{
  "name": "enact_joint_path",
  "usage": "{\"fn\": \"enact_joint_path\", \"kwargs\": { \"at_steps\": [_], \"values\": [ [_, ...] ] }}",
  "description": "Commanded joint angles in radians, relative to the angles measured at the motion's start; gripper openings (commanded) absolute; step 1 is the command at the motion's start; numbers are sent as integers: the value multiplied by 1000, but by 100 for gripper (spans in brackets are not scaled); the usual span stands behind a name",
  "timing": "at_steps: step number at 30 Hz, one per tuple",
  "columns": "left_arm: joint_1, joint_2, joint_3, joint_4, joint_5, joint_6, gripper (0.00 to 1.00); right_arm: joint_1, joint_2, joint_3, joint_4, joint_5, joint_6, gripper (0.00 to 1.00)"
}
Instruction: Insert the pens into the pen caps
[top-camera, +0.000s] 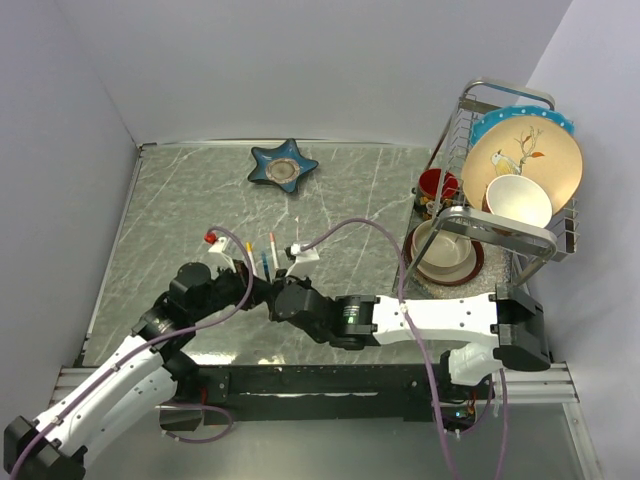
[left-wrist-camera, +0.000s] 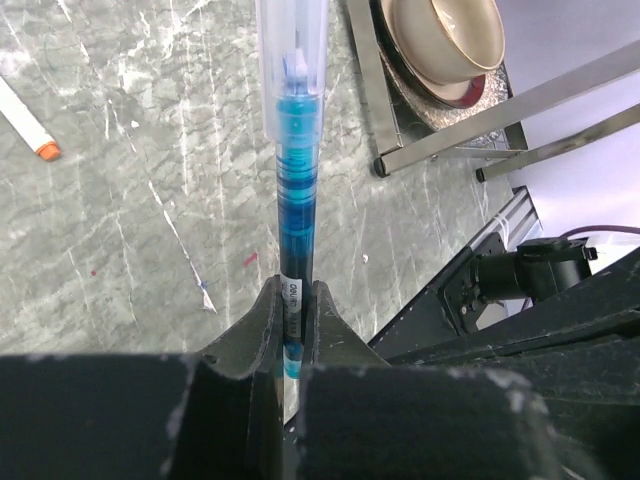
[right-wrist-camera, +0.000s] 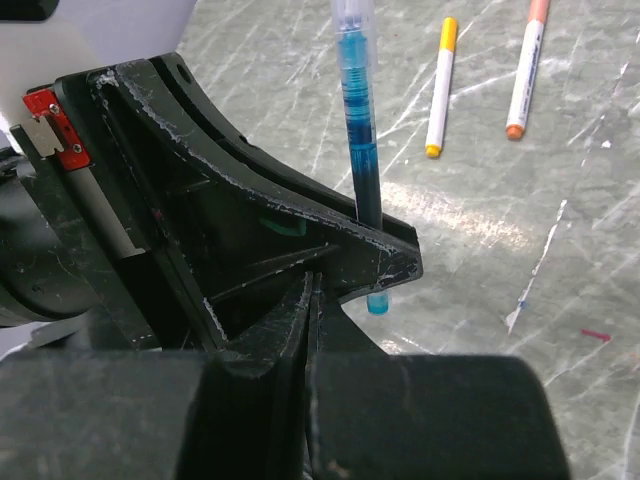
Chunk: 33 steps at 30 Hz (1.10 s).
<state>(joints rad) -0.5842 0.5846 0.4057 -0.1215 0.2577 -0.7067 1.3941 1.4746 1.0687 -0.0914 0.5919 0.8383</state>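
I should release the blue-ink pen on the table (top-camera: 218, 275) with my left gripper, beside the yellow-ended pen, away from the orange-ended pen.
My left gripper (left-wrist-camera: 292, 300) is shut on a blue-ink pen (left-wrist-camera: 297, 180) and holds it roughly level above the table. A clear tube (left-wrist-camera: 292, 40) covers the pen's far end. The pen also shows in the right wrist view (right-wrist-camera: 358, 110) and from above (top-camera: 265, 262). My right gripper (right-wrist-camera: 310, 290) is shut with nothing between its jaws, right beside the left gripper's fingers (right-wrist-camera: 330, 235). Two white pens lie on the table beyond: one with yellow ends (right-wrist-camera: 440, 85), one with orange ends (right-wrist-camera: 525, 70). The orange one shows in the left wrist view (left-wrist-camera: 25, 120). No loose cap shows.
A dish rack (top-camera: 545, 240) with plates, bowls and a red mug (top-camera: 437, 186) stands at the right. A blue star-shaped dish (top-camera: 283, 166) sits at the back. A purple cable (top-camera: 350, 225) loops over each arm, the left one with a red-tipped plug (top-camera: 211, 237).
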Motion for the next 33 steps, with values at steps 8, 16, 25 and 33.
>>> {"fn": "enact_joint_path", "kwargs": {
  "at_steps": [8,16,25,33],
  "values": [
    [9,-78,81,125,90,18,1,36,-122,106,-247,66,-14,12],
    [9,-147,61,146,271,-16,1,-7,-215,192,-289,71,-120,51],
    [9,-149,38,206,380,-51,1,-85,-188,289,-243,-43,-243,58],
    [7,-132,32,226,400,-57,1,-130,-122,361,-203,-130,-284,57]
  ]
}}
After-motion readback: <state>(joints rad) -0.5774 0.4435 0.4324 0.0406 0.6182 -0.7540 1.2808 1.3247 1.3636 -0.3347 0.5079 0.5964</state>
